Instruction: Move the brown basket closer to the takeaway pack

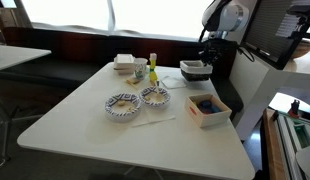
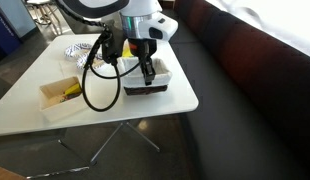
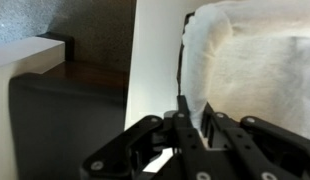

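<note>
Next, I let go of the brown basket, now at the white table's far edge, at the table edge (image 1: 97, 86) between the takeaway pack and the nearer patterned bowl.
The brown basket (image 1: 195, 72), dark with a white paper liner, sits at the far edge of the white table in exterior view 1 and near the right corner of the near edge in exterior view 2 (image 2: 145, 82). My gripper (image 1: 202, 58) holds its rim (image 2: 147, 68). In the wrist view the fingers (image 3: 191, 128) are shut on the basket's edge and the white liner (image 3: 245, 60). The white takeaway pack (image 1: 125, 63) lies at the far left of the table, apart from the basket. It is not clear in the other views.
Two patterned bowls (image 1: 123, 104) (image 1: 155, 96), a yellow bottle (image 1: 152, 70) and a flat white utensil (image 1: 153, 121) lie mid-table. An open cardboard box (image 1: 209, 109) (image 2: 59, 96) stands near the basket. A dark bench (image 2: 245, 110) runs beside the table edge.
</note>
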You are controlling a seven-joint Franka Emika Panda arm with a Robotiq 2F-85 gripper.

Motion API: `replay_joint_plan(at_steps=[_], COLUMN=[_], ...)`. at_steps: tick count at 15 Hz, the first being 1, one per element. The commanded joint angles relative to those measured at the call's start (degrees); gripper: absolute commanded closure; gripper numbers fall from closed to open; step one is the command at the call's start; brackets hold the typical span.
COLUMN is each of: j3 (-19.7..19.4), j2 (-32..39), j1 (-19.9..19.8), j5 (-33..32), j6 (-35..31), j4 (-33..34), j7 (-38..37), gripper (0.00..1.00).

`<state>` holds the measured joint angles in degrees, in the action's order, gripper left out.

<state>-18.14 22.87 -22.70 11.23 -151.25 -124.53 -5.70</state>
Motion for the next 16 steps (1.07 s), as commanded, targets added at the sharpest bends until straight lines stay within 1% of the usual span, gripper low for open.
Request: replay_joint_plan(at_steps=[1, 5, 8, 11, 13, 16], j3=[4.6, 9.0, 10.8, 12.3, 13.2, 14.6], j2=[-5.7, -10.0, -13.0, -15.1, -15.7, -14.7], j1=[-1.5, -1.3, 0.5, 3.6, 6.3, 10.7], j5=[1.9, 4.6, 6.2, 7.6, 7.8, 7.9], j6=[2.1, 1.5, 2.3, 2.0, 1.6, 3.0], j4=[-5.1, -8.8, -10.2, -11.2, -11.1, -7.6], j7=[9.7, 20.2, 22.8, 20.9, 17.9, 10.0], gripper=[0.96, 0.96, 0.96, 0.96, 0.96, 0.96])
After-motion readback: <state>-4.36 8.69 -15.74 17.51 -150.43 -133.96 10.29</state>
